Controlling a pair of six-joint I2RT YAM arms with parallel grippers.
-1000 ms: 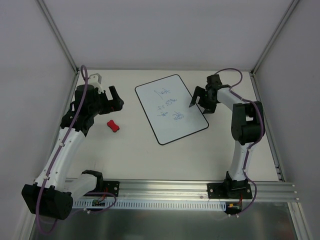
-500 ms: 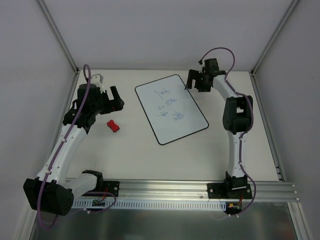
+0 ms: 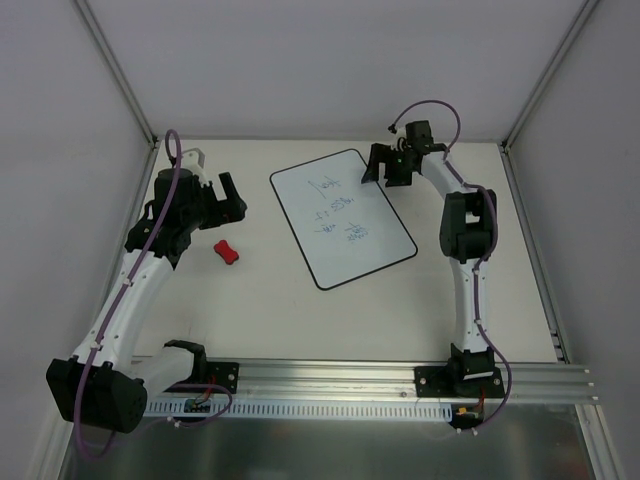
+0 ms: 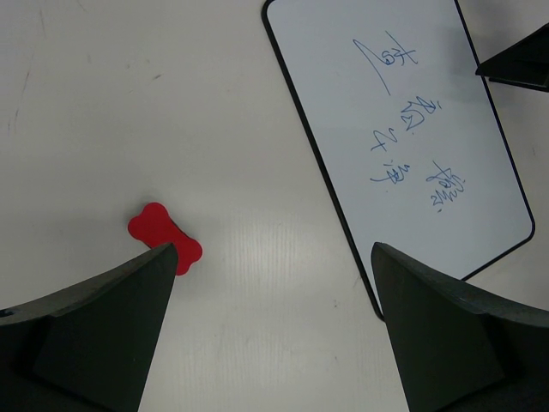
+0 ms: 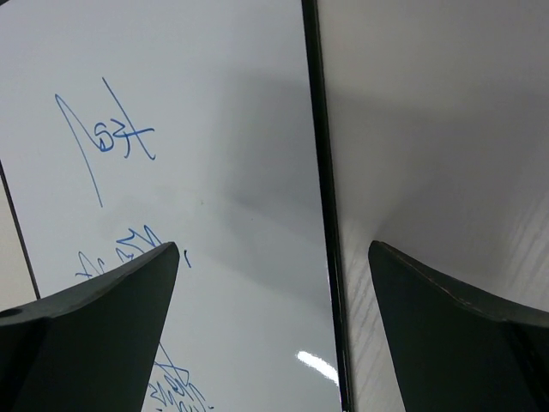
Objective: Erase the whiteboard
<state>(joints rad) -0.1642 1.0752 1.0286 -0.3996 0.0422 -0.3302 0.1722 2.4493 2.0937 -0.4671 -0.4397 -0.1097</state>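
Note:
I will close my left gripper on the narrow middle [image 3: 226,252] [image 4: 165,239] of the red bow-tie eraser, because I will wipe the blue handwriting off the whiteboard with it.
The whiteboard [image 3: 342,218] lies tilted in the middle of the table, white with a black rim and blue handwriting. It also shows in the left wrist view [image 4: 403,129] and the right wrist view [image 5: 189,172]. The red bow-tie eraser [image 3: 227,252] lies on the table left of the board and shows in the left wrist view [image 4: 165,238]. My left gripper [image 3: 231,196] is open and empty above the table between eraser and board [image 4: 274,326]. My right gripper [image 3: 382,167] is open and empty, straddling the board's far right rim [image 5: 274,318].
White walls and metal frame posts enclose the table on three sides. The table's back edge [image 3: 330,140] lies just behind the board. The metal rail [image 3: 400,380] with both arm bases runs along the near edge.
My right arm has swung from the board's right edge up toward its far right corner. My left arm has hardly moved. Eraser and board lie as before.

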